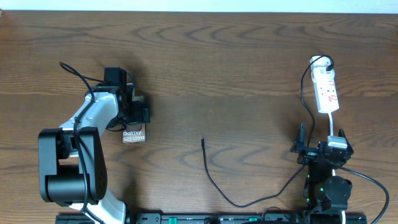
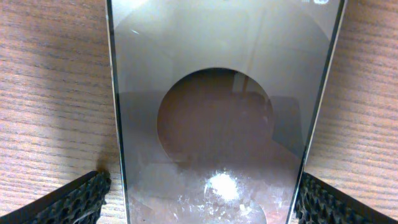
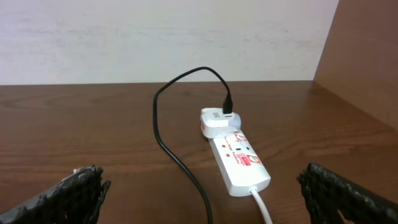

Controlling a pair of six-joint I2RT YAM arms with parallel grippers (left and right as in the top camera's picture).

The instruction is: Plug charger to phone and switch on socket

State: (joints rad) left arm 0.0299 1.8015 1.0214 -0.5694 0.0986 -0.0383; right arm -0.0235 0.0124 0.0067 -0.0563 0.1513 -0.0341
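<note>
A gap separates one finger of my left gripper from the phone's edge, so I will close the gripper further and pinch both long edges (image 2: 308, 137) before lifting.
The phone (image 1: 134, 135) lies flat on the table at the left, its white lettering showing. In the left wrist view it (image 2: 217, 124) fills the frame, with a dark circle on its glass. My left gripper (image 1: 135, 117) is open and straddles the phone's far end, one finger on each long side (image 2: 202, 205); a thin gap shows at the left finger. The charger cable tip (image 1: 203, 140) lies loose mid-table, apart from the phone. The cable (image 3: 180, 155) runs to a white adapter (image 3: 217, 121) in the socket (image 1: 326, 90). My right gripper (image 1: 323, 149) is open and empty, just short of the socket (image 3: 239, 163).
The charger cable loops toward the front edge (image 1: 249, 202) before rising to the socket. The socket's white cord (image 3: 261, 205) runs back toward my right gripper. A pale wall stands behind the table, and a brown panel (image 3: 367, 56) at the right.
</note>
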